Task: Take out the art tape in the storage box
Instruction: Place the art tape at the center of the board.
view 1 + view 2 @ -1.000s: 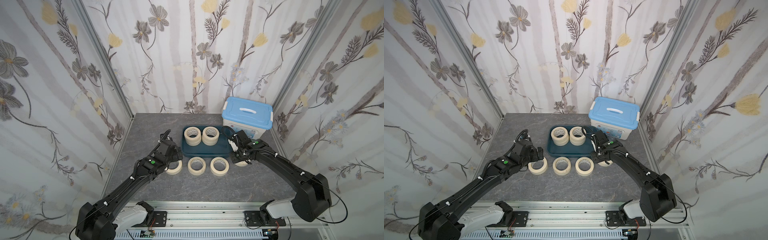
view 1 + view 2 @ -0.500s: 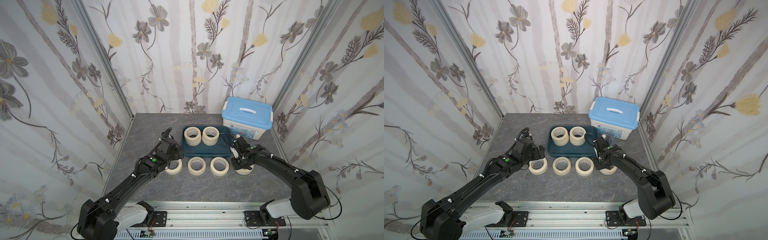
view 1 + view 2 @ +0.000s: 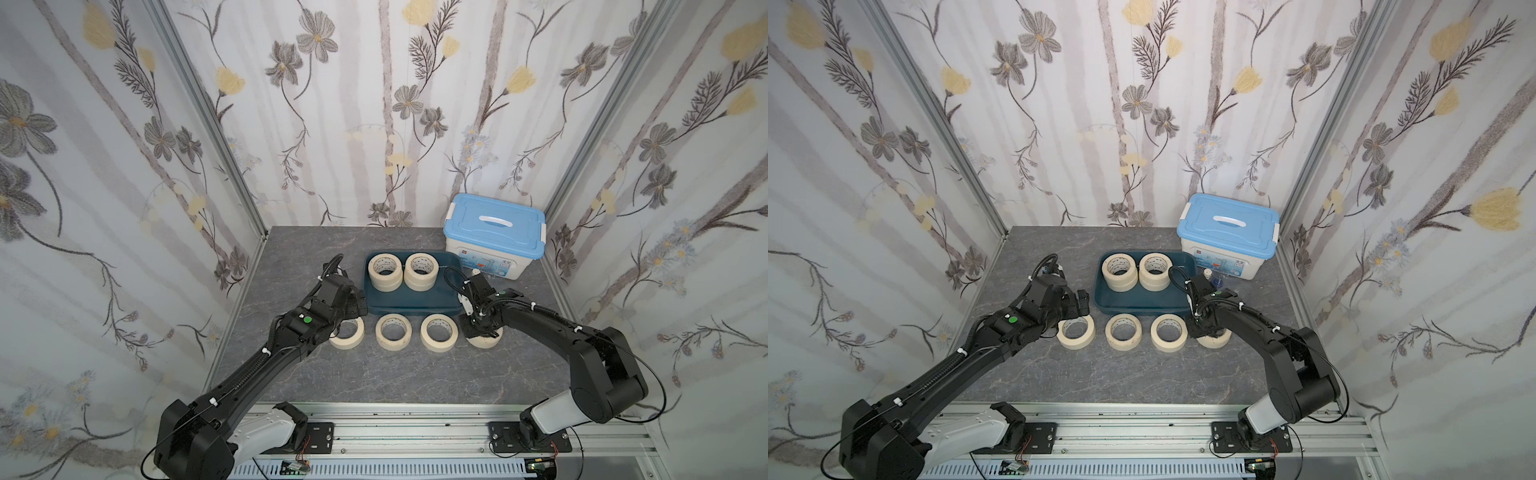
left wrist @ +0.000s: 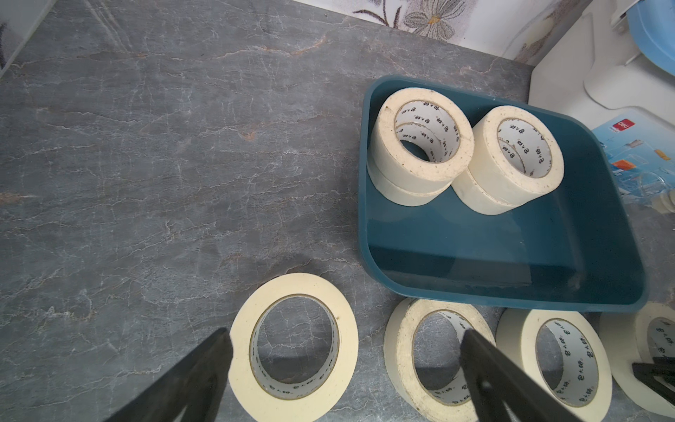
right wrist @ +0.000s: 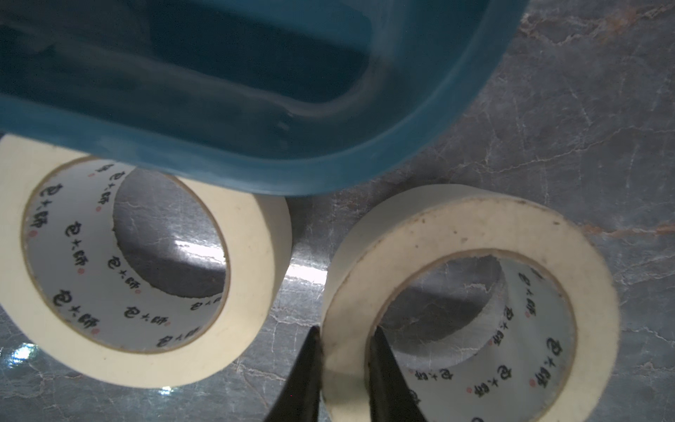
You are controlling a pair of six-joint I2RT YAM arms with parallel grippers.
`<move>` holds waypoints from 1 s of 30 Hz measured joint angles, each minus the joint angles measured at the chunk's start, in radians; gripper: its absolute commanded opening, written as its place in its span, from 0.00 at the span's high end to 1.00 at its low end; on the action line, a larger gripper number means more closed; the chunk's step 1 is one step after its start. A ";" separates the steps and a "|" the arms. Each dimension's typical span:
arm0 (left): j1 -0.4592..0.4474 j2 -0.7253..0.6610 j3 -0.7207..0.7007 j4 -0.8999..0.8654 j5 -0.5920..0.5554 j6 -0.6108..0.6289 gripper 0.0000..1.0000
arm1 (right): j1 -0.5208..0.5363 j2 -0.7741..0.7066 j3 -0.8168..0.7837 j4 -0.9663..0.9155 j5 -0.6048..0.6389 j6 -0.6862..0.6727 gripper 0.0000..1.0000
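My right gripper is going to let go of its art tape roll on the table at the row's end (image 3: 481,334) (image 5: 457,299) nearest the bin.
The storage box (image 3: 415,302), a shallow dark teal tray, holds two stacks of cream art tape (image 3: 386,271) (image 3: 420,268) at its back. Several more rolls lie in a row on the table in front of it (image 3: 393,331) (image 3: 439,332). My right gripper (image 5: 346,332) is shut on the wall of the rightmost roll (image 5: 475,226), one finger inside the ring and one outside. That roll (image 3: 485,341) appears to rest on the table. My left gripper (image 4: 347,338) hangs open over the leftmost roll (image 4: 292,343), touching nothing.
A white bin with a light-blue lid (image 3: 494,235) stands at the back right, close behind the tray's right corner. Flowered walls enclose the grey table on three sides. A small white-capped item (image 3: 1207,273) sits between the bin and the tray.
My right gripper has carried its roll slightly toward the front and down at the right end of the row. The left arm has barely shifted.
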 measured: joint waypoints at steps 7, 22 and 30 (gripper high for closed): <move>0.000 0.001 0.002 0.000 0.000 0.000 0.00 | -0.004 0.015 -0.006 0.009 -0.008 0.000 0.81; 0.000 -0.001 0.002 -0.003 0.000 0.000 0.00 | -0.006 0.039 -0.006 0.040 -0.011 0.000 0.76; 0.000 -0.002 0.002 -0.003 -0.001 0.000 0.00 | -0.006 0.036 -0.006 0.041 -0.011 -0.004 0.68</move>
